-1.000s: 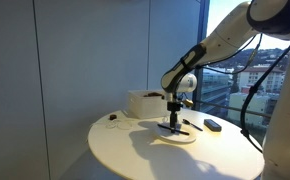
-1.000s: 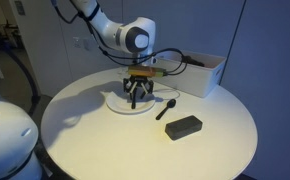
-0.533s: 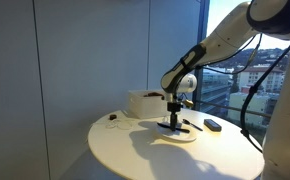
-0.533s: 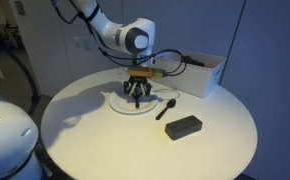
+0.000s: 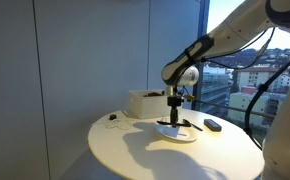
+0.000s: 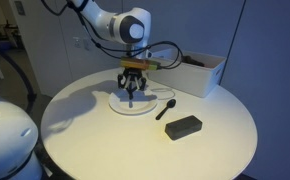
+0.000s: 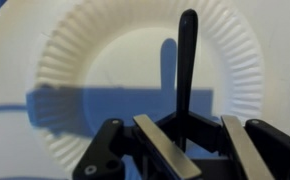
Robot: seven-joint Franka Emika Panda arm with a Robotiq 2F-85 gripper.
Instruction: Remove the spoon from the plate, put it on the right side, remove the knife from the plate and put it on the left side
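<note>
I will set the knife on the bare table (image 5: 154, 139) close beside the white plate, opposite the spoon, with my gripper.
Above the round white plate (image 6: 115, 104) (image 5: 177, 134) hangs my gripper (image 6: 132, 88) (image 5: 174, 103), shut on the knife (image 7: 186, 70). In the wrist view the thin black knife sticks out straight from between the fingers of my gripper (image 7: 185, 130), over the plate (image 7: 95, 60) and its shadow. In an exterior view the knife (image 6: 132, 99) is held about level over the plate and looks lifted off it. The shorter black spoon (image 6: 170, 103) lies on the table just right of the plate.
A stubby black block (image 6: 183, 127) (image 5: 213, 124) lies near the spoon. A white rectangular box (image 6: 200, 72) (image 5: 143, 103) stands behind the plate. A small dark item with a cord (image 5: 112, 118) lies on the round white table (image 6: 95, 140).
The gripper has shut on the knife at the plate and risen a little, taking the knife up with it. The spoon, block and box have not moved.
</note>
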